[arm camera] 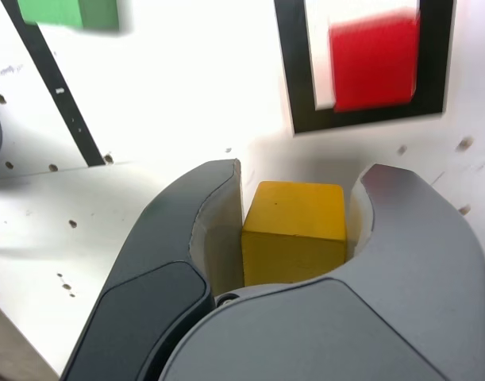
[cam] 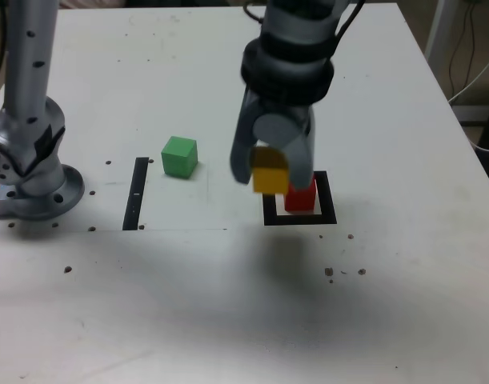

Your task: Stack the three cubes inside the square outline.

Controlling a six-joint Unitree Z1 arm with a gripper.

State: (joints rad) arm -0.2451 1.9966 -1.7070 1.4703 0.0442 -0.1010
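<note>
The robot's gripper needs to release the yellow cube on top of the red cube (cam: 306,170) (arm camera: 375,57) inside the black square outline. The yellow cube is now held in the air beside the outline.
My gripper (cam: 270,174) is shut on the yellow cube (cam: 270,173) and holds it in the air, just to the exterior view's left of the square outline (cam: 327,216). The wrist view shows the yellow cube (arm camera: 294,230) clamped between both dark fingers (arm camera: 186,238). The red cube (cam: 301,196) sits inside the black square outline (arm camera: 298,79), and the red cube (arm camera: 375,62) appears apart from the held one. The green cube (cam: 179,156) rests on the table farther to the exterior view's left; only part of the green cube (arm camera: 67,12) shows at the wrist view's edge.
A thin black strip (cam: 135,192) lies on the white table (cam: 228,304) between the green cube and the arm's round base (cam: 36,188). Small dark holes dot the tabletop. The table's edge runs along the exterior view's right side.
</note>
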